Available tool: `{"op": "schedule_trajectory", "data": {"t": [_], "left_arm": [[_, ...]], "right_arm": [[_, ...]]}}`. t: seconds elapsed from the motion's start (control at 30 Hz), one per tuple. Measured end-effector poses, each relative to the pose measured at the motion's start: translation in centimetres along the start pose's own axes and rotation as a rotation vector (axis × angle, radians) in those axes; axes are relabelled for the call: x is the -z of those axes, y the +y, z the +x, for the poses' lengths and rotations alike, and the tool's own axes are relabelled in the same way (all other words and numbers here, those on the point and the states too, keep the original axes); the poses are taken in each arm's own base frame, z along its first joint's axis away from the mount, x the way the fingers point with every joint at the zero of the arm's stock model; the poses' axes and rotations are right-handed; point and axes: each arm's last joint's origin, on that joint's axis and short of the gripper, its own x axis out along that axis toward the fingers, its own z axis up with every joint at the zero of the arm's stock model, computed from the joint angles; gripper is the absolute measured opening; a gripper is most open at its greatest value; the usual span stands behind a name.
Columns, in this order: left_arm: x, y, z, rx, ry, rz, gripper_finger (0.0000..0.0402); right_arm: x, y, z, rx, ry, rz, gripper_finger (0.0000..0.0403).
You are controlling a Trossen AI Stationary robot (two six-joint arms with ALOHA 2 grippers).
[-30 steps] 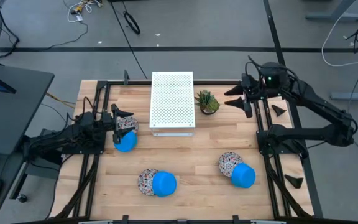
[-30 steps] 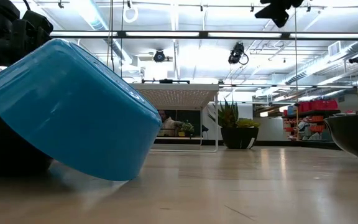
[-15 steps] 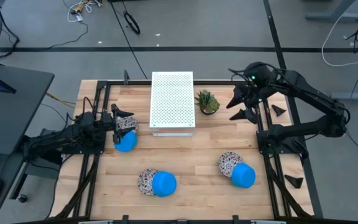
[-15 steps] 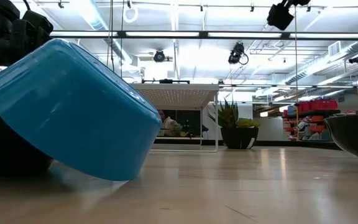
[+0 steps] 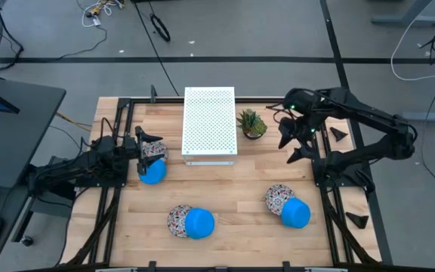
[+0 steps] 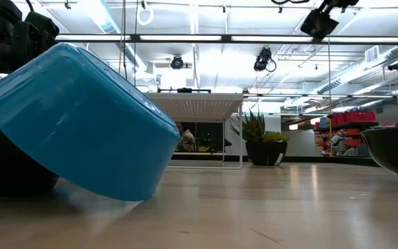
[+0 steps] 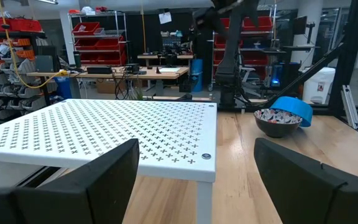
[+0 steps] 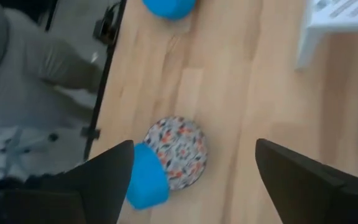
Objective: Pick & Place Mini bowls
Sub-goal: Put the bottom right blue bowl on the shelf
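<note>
Next, I lower my right gripper to the sides of the nearest blue bowl [image 5: 298, 209] [image 8: 149, 176], beside its patterned bowl, and close it there.
Six mini bowls sit in three pairs, each blue bowl leaning by its rim on a patterned one. The left pair is a patterned bowl [image 5: 155, 150] and a blue bowl [image 5: 153, 173]. The near pair is patterned [image 5: 179, 221] and blue [image 5: 200, 224], with that blue one large in the low view [image 6: 81, 124]. The right pair is patterned [image 5: 279, 199] [image 8: 176, 151] and blue [image 5: 296, 214] [image 8: 146, 178]. My left gripper [image 5: 143, 150] [image 7: 194, 162] rests open beside the left pair. My right gripper [image 5: 294, 140] [image 8: 194, 146] hangs open high above the table's right part, looking down on the right pair.
A white perforated box [image 5: 210, 125] [image 7: 104, 127] stands at the far middle, with a small potted plant [image 5: 251, 123] to its right. Black frame rails [image 5: 319, 189] run along both sides of the wooden table. Bare wood lies between the bowl pairs.
My right gripper has swung from over the far right rail toward the near edge and a little toward the table's middle, staying open and high. The left arm and all bowls have kept still.
</note>
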Motion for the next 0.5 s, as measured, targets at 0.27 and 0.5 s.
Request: {"op": "schedule_trajectory", "data": {"t": [0.27,0.5], "left_arm": [[0.0,0.0,0.0,0.000,0.000,0.000,0.0323],[0.0,0.0,0.0,0.000,0.000,0.000,0.0323]], "right_arm": [[-0.1,0.1,2.3,-0.135,0.060,-0.059,0.0332],[1.1,-0.3,5.3,-0.183,0.149,-0.042,0.0332]]}}
